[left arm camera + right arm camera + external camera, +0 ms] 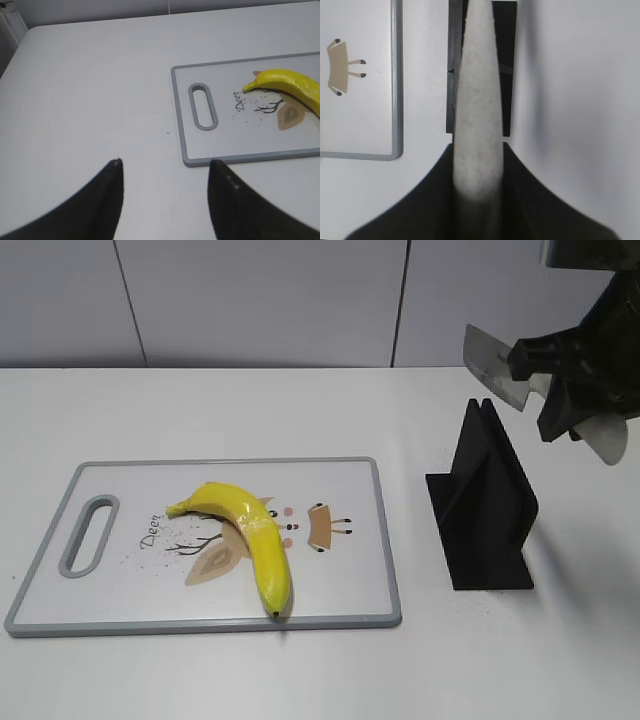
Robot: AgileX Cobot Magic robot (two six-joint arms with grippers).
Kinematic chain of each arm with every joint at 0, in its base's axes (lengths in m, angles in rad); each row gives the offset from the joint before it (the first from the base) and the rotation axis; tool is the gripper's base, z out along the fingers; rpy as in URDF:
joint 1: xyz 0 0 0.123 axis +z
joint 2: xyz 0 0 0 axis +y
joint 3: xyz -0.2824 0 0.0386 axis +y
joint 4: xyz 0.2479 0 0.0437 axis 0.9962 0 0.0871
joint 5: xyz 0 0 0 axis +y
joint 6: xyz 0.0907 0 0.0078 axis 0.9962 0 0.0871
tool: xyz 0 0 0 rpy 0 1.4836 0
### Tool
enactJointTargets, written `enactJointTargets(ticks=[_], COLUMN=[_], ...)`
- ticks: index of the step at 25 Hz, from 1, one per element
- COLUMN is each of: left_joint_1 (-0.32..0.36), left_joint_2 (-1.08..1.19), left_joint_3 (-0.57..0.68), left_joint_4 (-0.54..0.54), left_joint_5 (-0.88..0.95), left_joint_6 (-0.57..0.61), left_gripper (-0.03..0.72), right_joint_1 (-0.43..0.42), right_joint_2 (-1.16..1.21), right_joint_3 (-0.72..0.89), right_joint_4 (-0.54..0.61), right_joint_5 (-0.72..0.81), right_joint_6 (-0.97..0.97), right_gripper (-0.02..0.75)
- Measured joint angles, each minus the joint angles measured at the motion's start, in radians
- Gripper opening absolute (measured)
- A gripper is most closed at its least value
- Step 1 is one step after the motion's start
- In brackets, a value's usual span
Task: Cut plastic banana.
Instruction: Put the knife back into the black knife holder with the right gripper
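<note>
Next, my right gripper releases the grey toy knife between the upright panels of the black knife stand (522, 482). The knife is now in the air above the stand.
The plastic banana (245, 530) is glossy yellow and curved. It lies on the white cutting board (120, 590); its stem end shows in the left wrist view (290, 85). My right gripper (560, 390) is shut on a grey toy knife (492, 365) and holds it in the air above the black knife stand (485, 510). In the right wrist view the knife (477, 105) runs straight out from the jaws (477, 150) over the stand (506, 70). My left gripper (165, 162) is open and empty over bare table, left of the board (186, 125).
The cutting board has a grey rim, a handle slot (88, 535) at its left end and a printed deer picture. The black stand sits to the right of the board. A white wall runs behind the table.
</note>
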Motion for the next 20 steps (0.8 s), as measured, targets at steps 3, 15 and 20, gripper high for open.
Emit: enactJointTargets(ticks=[3, 15, 20], left_joint_1=[0.0, 0.0, 0.0], left_joint_2=[0.0, 0.0, 0.0], left_joint_3=[0.0, 0.0, 0.0], left_joint_4=[0.0, 0.0, 0.0], left_joint_5=[0.0, 0.0, 0.0], left_joint_6=[0.0, 0.0, -0.001], left_gripper=[0.523, 0.523, 0.523], right_joint_1=[0.0, 0.015, 0.015], right_joint_2=[0.0, 0.0, 0.0], right_joint_3=[0.0, 0.0, 0.0], right_joint_4=[0.016, 0.0, -0.02], right_joint_5=[0.0, -0.009, -0.009], right_joint_6=[-0.002, -0.019, -0.01], right_gripper=[0.189, 0.189, 0.189])
